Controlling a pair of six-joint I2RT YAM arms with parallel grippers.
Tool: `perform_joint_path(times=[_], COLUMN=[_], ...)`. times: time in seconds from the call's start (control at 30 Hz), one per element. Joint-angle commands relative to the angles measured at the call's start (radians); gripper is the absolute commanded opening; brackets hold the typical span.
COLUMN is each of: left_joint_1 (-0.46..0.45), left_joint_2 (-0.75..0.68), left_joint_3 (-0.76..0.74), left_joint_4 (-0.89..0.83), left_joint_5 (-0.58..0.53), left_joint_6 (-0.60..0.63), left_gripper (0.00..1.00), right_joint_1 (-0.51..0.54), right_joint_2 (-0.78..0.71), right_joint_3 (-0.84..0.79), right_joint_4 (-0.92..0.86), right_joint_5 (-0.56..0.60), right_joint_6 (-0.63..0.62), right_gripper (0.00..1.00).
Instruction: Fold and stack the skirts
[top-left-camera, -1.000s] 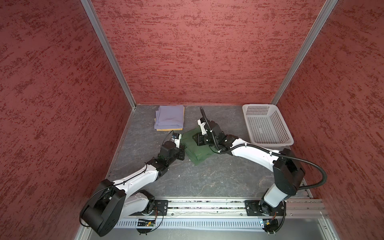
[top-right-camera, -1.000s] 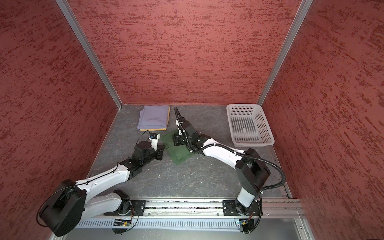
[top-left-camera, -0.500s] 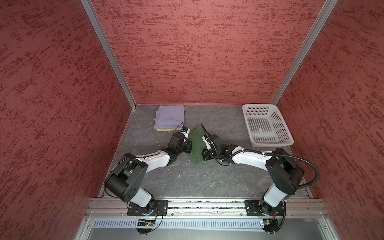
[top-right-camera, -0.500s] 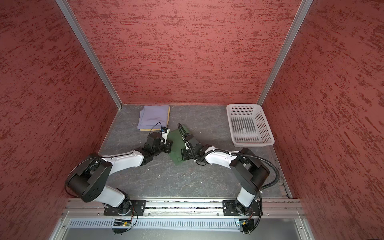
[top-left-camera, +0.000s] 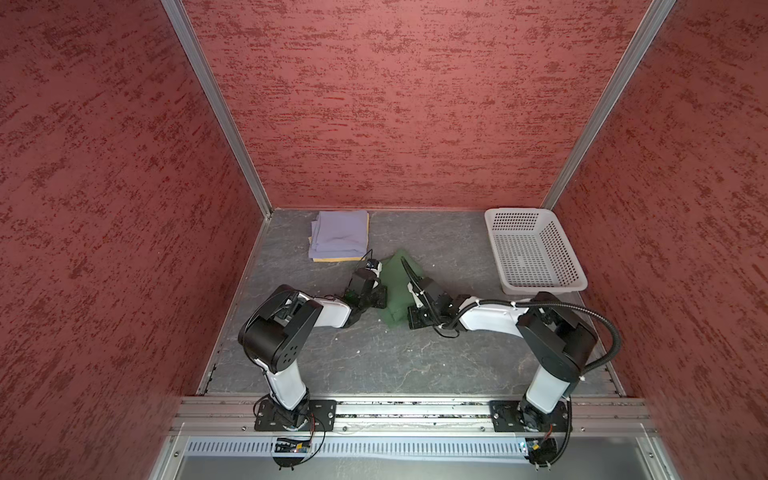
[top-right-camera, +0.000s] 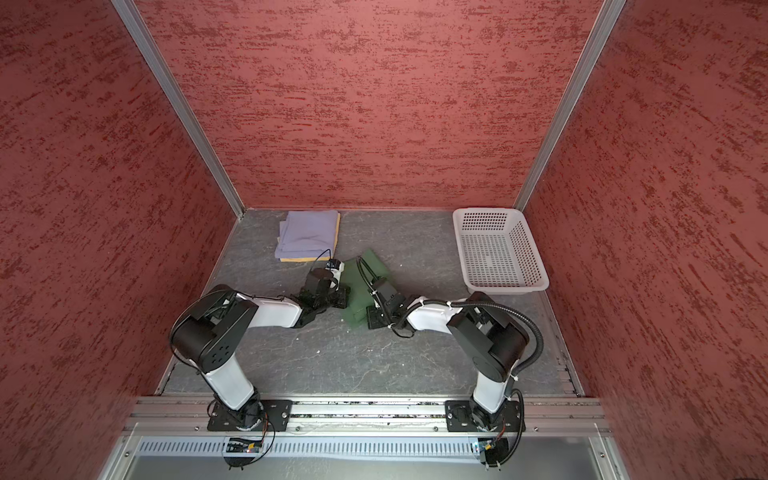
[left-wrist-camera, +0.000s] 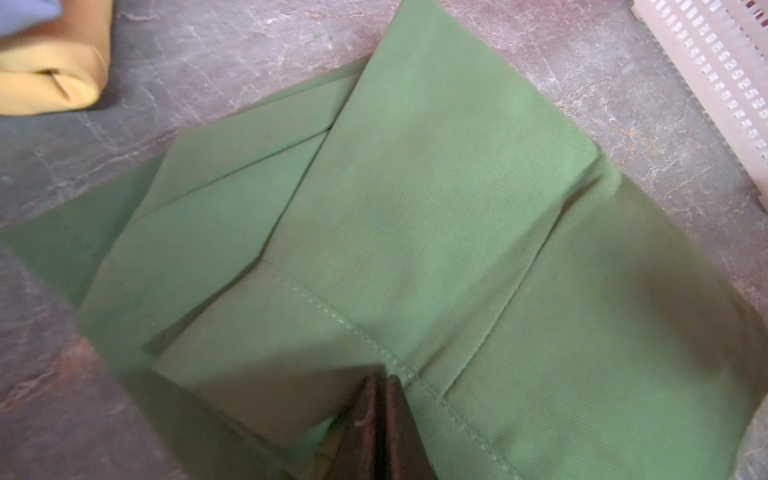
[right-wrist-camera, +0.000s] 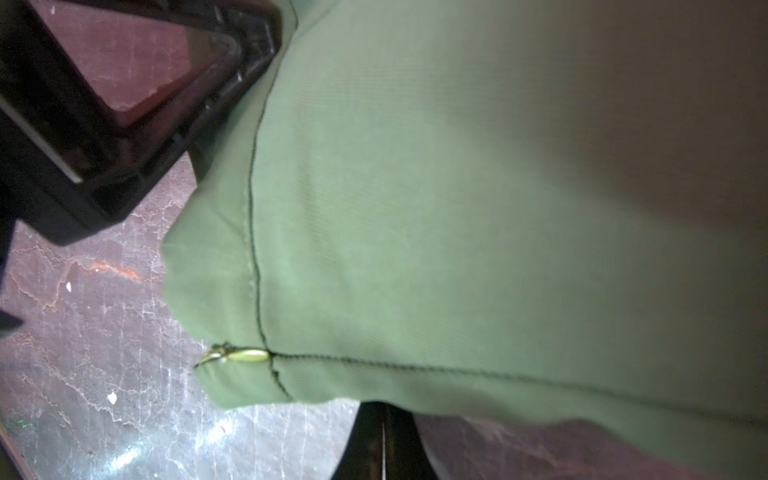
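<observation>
My left gripper pinches the upper fold's stitched edge while lower layers stick out; it should open and grab the layers together at the skirt's left side (top-left-camera: 390, 318).
The dark green skirt (top-left-camera: 395, 286) (top-right-camera: 357, 291) is in the middle of the floor, gathered narrow and raised between my two grippers. My left gripper (top-left-camera: 380, 299) (left-wrist-camera: 380, 415) is shut on the skirt's stitched edge (left-wrist-camera: 415, 208), with folded layers spreading out beyond it. My right gripper (top-left-camera: 409, 318) (right-wrist-camera: 382, 411) is shut on the opposite edge (right-wrist-camera: 415, 208), and the cloth hides its tips. A small zip pull (right-wrist-camera: 241, 356) shows at a seam corner. The lavender skirt (top-left-camera: 338, 235) lies folded on the yellow skirt (top-left-camera: 336, 259) at the back left.
A white perforated basket (top-left-camera: 544, 286) (top-right-camera: 507, 286) stands at the back right, near the right arm's elbow. Red walls close in three sides. The grey marbled floor (top-left-camera: 374, 357) runs to the metal rail at the front. The left gripper's black body (right-wrist-camera: 104, 124) is close beside the cloth.
The green skirt lay wider and flatter a second ago and is now drawn narrow between the grippers. Both grippers moved to the right, the right one also toward the front. The right gripper closed, and the left elbow rose.
</observation>
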Motion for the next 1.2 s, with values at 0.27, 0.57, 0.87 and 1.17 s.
perform_joint_path(times=[0.27, 0.57, 0.87, 1.17], left_joint_1=[-0.088, -0.081, -0.072, -0.064], left_joint_2=[-0.129, -0.324, -0.5, -0.533], left_joint_3=[0.035, -0.052, -0.147, -0.181], left_joint_4=[-0.095, -0.105, -0.264, -0.453], left_joint_5=[-0.085, -0.061, -0.085, -0.083], left_joint_6=[0.075, -0.048, -0.308, -0.512], left_gripper=[0.16, 0.57, 0.91, 0.99], right_joint_1=[-0.04, -0.17, -0.191, -0.191], right_joint_2=[-0.175, -0.08, 0.034, 0.099], right_joint_3=[0.087, 0.177, 0.157, 0.1], right_joint_4=[-0.114, -0.069, -0.069, -0.046], right_joint_5=[0.095, 0.033, 0.039, 0.021], right_joint_6=[-0.089, -0.113, -0.12, -0.064], right_gripper=[0.1, 0.13, 0.22, 0.25])
